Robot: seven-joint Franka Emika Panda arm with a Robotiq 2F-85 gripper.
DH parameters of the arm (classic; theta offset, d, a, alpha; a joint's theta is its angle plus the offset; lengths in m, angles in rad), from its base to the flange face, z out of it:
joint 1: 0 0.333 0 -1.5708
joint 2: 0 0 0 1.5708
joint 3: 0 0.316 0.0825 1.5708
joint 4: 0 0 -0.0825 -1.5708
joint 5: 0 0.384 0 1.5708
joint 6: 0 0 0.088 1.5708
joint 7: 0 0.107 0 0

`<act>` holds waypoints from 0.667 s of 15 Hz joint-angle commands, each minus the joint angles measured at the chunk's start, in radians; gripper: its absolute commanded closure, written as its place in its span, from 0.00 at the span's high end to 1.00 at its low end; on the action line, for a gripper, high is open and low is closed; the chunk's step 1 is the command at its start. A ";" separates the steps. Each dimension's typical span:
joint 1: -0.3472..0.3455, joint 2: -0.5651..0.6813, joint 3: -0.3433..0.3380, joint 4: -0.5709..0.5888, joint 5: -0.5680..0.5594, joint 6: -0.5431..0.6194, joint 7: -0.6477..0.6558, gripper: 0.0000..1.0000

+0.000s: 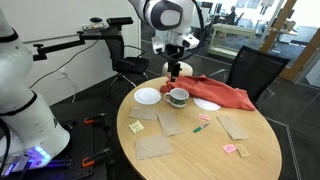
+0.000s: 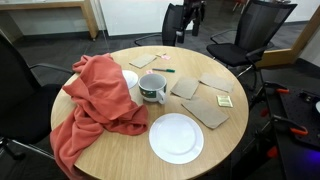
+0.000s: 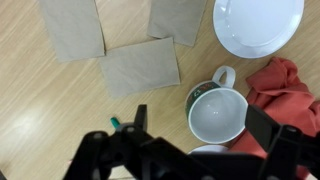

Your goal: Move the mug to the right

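My gripper needs to close on the mug's rim (image 1: 180,97) (image 3: 189,112), on the mug's side that faces the green pen, away from the red cloth.
The mug (image 1: 178,97) is a squat whitish cup with a dark green band, upright near the middle of the round wooden table (image 1: 200,150). It also shows in an exterior view (image 2: 152,88) and in the wrist view (image 3: 217,110), with its handle toward the top of that picture. My gripper (image 1: 175,70) hangs above the mug without touching it. In the wrist view my gripper (image 3: 203,125) is open and empty, one finger on each side of the mug.
A red cloth (image 2: 95,100) lies beside the mug and hangs over the table edge. White plates (image 2: 176,137) (image 1: 147,96) (image 3: 258,25) lie around the mug. Brown paper napkins (image 3: 140,68) and a green pen (image 1: 203,118) lie on the table. Office chairs (image 1: 255,70) stand behind it.
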 commanded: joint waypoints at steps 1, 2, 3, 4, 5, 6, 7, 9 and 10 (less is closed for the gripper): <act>0.021 0.107 -0.007 0.090 -0.011 0.006 0.043 1.00; 0.026 0.132 -0.009 0.109 -0.011 0.010 0.047 1.00; 0.030 0.156 -0.011 0.126 -0.010 0.016 0.045 1.00; 0.035 0.179 -0.014 0.142 -0.014 0.023 0.051 1.00; 0.042 0.199 -0.018 0.152 -0.020 0.037 0.058 1.00; 0.047 0.217 -0.022 0.163 -0.022 0.048 0.062 1.00; 0.053 0.236 -0.025 0.176 -0.024 0.056 0.069 1.00; 0.046 0.217 -0.022 0.147 0.004 0.043 0.025 1.00; 0.048 0.229 -0.022 0.153 0.004 0.043 0.025 1.00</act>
